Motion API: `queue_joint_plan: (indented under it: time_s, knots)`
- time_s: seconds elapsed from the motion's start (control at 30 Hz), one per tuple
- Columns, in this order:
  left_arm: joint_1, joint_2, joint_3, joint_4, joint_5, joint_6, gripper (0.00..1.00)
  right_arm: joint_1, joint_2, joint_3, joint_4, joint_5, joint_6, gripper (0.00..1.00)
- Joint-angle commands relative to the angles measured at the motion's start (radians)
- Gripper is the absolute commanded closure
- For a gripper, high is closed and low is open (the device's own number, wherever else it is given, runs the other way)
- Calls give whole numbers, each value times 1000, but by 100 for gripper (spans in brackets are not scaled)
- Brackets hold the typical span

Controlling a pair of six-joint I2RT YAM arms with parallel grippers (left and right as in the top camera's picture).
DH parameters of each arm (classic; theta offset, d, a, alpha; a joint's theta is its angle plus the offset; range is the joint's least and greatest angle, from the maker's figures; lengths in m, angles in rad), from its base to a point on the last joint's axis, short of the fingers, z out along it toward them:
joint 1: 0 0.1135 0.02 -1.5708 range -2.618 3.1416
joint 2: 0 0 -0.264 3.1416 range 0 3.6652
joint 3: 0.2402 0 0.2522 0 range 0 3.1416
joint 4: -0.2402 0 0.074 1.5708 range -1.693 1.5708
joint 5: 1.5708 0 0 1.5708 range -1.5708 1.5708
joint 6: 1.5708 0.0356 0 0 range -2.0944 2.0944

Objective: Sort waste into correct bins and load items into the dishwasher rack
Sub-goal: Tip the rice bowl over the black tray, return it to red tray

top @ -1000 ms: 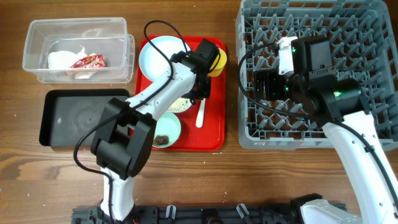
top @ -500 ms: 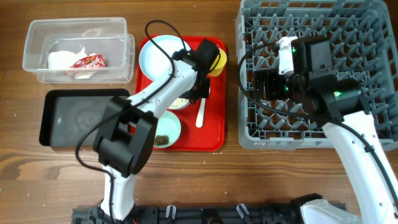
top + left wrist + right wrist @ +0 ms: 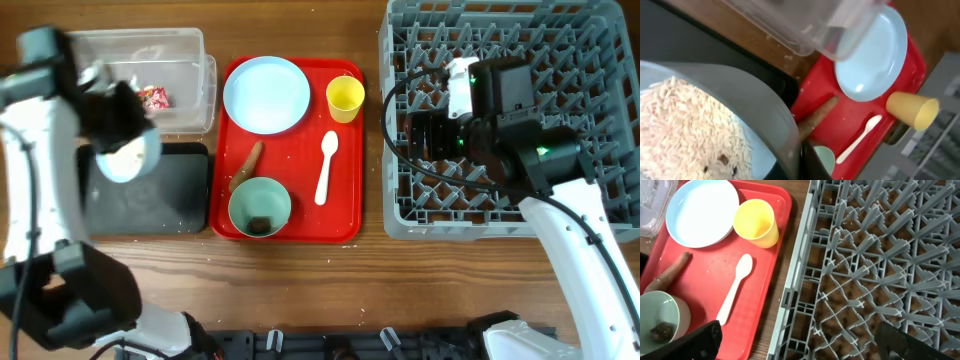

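Note:
My left gripper will let go of the pale bowl on the red tray (image 3: 279,154) (image 3: 840,122), between the brown stick and the white spoon.
My left gripper (image 3: 118,135) is shut on the rim of a pale bowl (image 3: 128,158) of white rice (image 3: 685,130), held over the black tray (image 3: 160,200) by the clear tub (image 3: 180,70). The red wrapper (image 3: 154,96) lies in the tub; the napkin is hidden by my arm. On the red tray (image 3: 345,200) are the blue plate (image 3: 266,93), yellow cup (image 3: 345,98), white spoon (image 3: 326,167), brown stick (image 3: 245,167) and a mint bowl (image 3: 260,206) with dark scraps (image 3: 661,329). My right gripper (image 3: 415,135) is open over the grey rack (image 3: 520,40).
The rack (image 3: 880,255) fills the right side, its left edge close to the red tray. Bare wooden table (image 3: 370,290) lies along the front. The tub and black tray sit at the far left, one behind the other.
My left arm has lifted the rice bowl off the red tray and swung it left over the black tray. The brown stick now shows on the red tray. The right arm has not moved.

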Motion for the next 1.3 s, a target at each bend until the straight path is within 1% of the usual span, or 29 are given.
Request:
queue_joint_plan:
  time_s: [0.0, 0.1, 0.13, 0.2, 0.3, 0.4, 0.43, 0.47, 0.53, 0.57, 0.6, 0.73, 0.9, 0.97, 1.1, 1.17, 1.23, 1.27]
  knots:
    - [169, 16, -140, 74, 253, 66, 96, 5, 11, 23, 3, -10, 15, 0]
    - [248, 17, -269, 175, 386, 73, 96, 5, 10, 23, 3, -10, 14, 0]
    - [272, 17, -317, 216, 450, 75, 96, 5, 10, 23, 3, -10, 14, 0]
    - [325, 17, -401, 289, 637, 76, 96, 5, 10, 23, 2, -10, 14, 0]
    - [389, 19, -428, 289, 793, 76, 96, 5, 10, 23, 3, -10, 15, 0]
    - [455, 19, -428, 275, 1041, 56, 96, 5, 10, 23, 2, -10, 15, 0]
    - [463, 19, -428, 276, 1079, 23, 96, 5, 10, 23, 2, -10, 14, 0]
    - [468, 19, -428, 276, 1118, -47, 96, 5, 10, 23, 2, -10, 15, 0]
    - [468, 19, -428, 279, 1202, -77, 96, 5, 10, 23, 2, -10, 14, 0]
    - [468, 19, -428, 279, 1206, -120, 96, 5, 10, 23, 3, -10, 15, 0]
    - [468, 19, -428, 279, 1206, -132, 96, 5, 10, 23, 2, -10, 15, 0]
    - [468, 19, -428, 283, 1206, -132, 96, 5, 10, 23, -2, -10, 15, 1]
    - [468, 19, -428, 358, 1202, -131, 96, 5, 10, 23, -7, -10, 15, 0]
    - [476, 19, -428, 431, 1075, -184, 96, 5, 10, 23, -6, -10, 14, 1]
    - [479, 19, -428, 445, 1024, -222, 96, 5, 10, 23, -5, -10, 14, 0]
    - [481, 19, -428, 452, 902, -296, 96, 5, 10, 23, -5, -10, 14, 0]
    - [479, 19, -428, 444, 901, -338, 96, 5, 10, 23, -5, -10, 15, 0]
    - [479, 19, -428, 438, 924, -338, 96, 5, 10, 23, -5, -10, 15, 0]
